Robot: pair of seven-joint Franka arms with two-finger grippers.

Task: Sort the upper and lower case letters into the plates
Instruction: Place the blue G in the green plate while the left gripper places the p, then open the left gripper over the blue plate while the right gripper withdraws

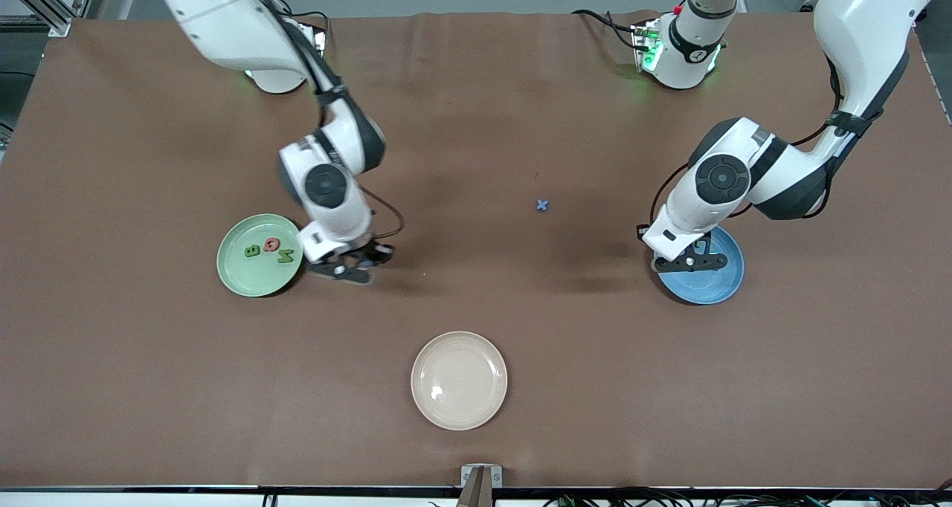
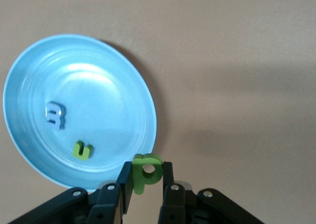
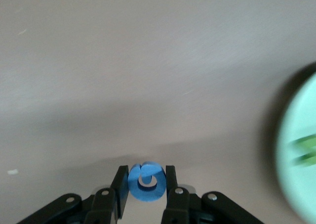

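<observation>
Next, I release the blue G from my right gripper on the light green plate [image 1: 261, 269] in front of the green B.
My left gripper [image 1: 692, 258] hangs over the edge of the blue plate [image 1: 718, 284], shut on the green p [image 2: 148, 163]. In the left wrist view [image 2: 144, 178] the blue plate [image 2: 98, 80] holds the blue m [image 2: 55, 115] and green n [image 2: 82, 150]. My right gripper [image 1: 349, 265] is low over the table beside the light green plate [image 1: 238, 278], shut on the blue G [image 3: 137, 185]. That plate holds the green B [image 1: 253, 251], red Q [image 1: 271, 244] and green N [image 1: 285, 255]. The blue x [image 1: 542, 205] lies on the table between the two plates.
A cream-white plate [image 1: 459, 380] sits near the table's front edge, in the middle, nearer to the front camera than both other plates. The brown table cover [image 1: 476, 105] reaches up to the arm bases.
</observation>
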